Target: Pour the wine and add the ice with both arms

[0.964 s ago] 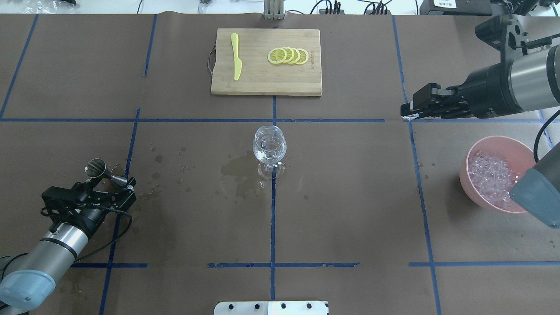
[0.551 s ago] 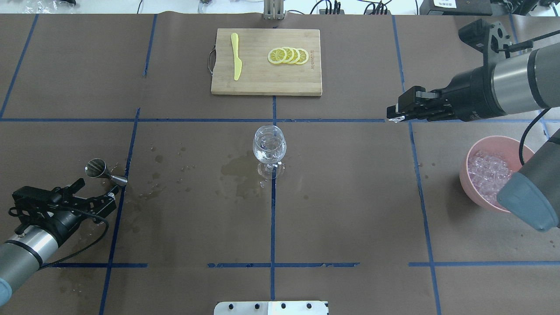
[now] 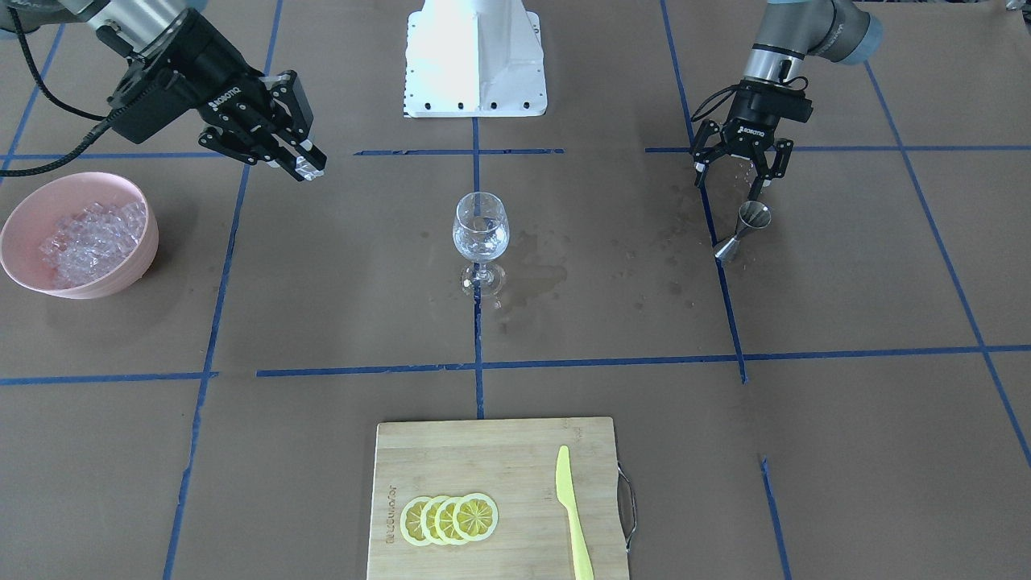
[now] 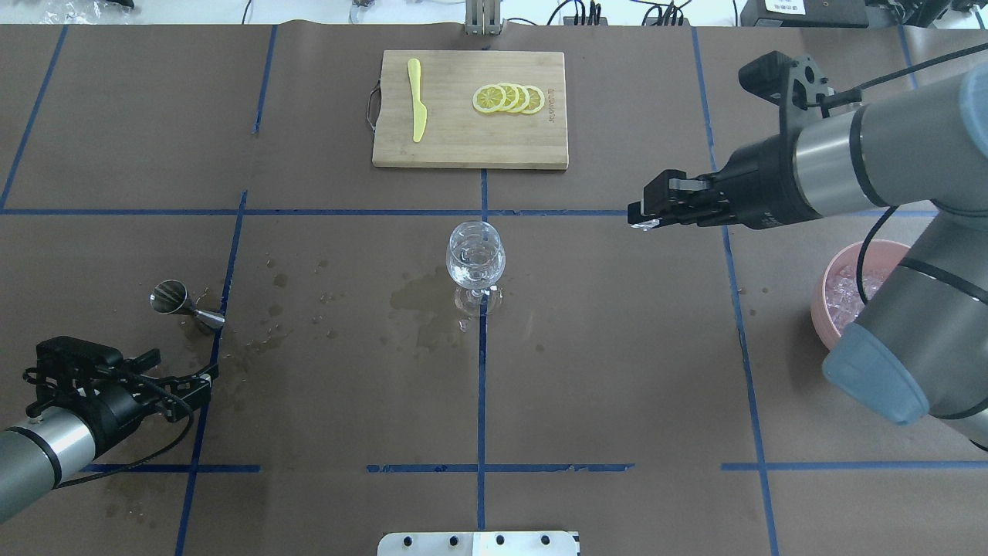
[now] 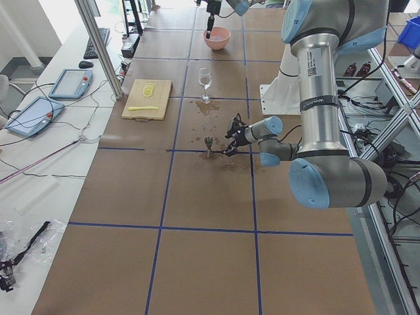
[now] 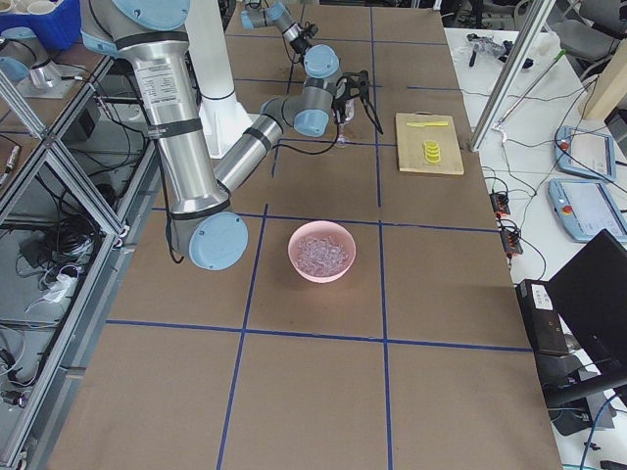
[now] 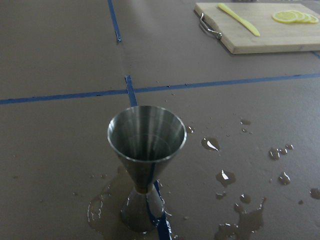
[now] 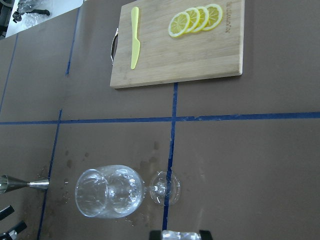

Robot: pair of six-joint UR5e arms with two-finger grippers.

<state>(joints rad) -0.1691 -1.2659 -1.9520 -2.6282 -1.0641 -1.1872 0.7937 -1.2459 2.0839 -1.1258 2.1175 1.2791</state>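
Note:
The robot's right gripper will release the ice cube inside the clear stemmed glass (image 3: 480,232) (image 8: 121,192).
A clear stemmed glass (image 4: 475,259) with a little clear wine stands upright at the table's middle; it also shows in the front view (image 3: 481,229) and the right wrist view (image 8: 110,192). My right gripper (image 4: 637,218) is shut on one ice cube (image 3: 308,167) and hangs above the table, to the right of the glass and apart from it. The pink bowl (image 3: 121,274) holds a heap of ice (image 3: 84,234). My left gripper (image 3: 729,187) is open and empty, just behind the upright steel jigger (image 4: 185,303). The left wrist view shows the jigger (image 7: 146,160) empty.
A bamboo cutting board (image 4: 469,147) with lemon slices (image 4: 508,99) and a yellow knife (image 4: 417,99) lies at the far side. Wet patches (image 4: 421,305) spread beside the glass and around the jigger. The white base block (image 3: 475,56) sits at the robot's side.
My right gripper has moved left toward the glass with the ice cube in it. My left gripper has drawn back from the jigger toward the robot.

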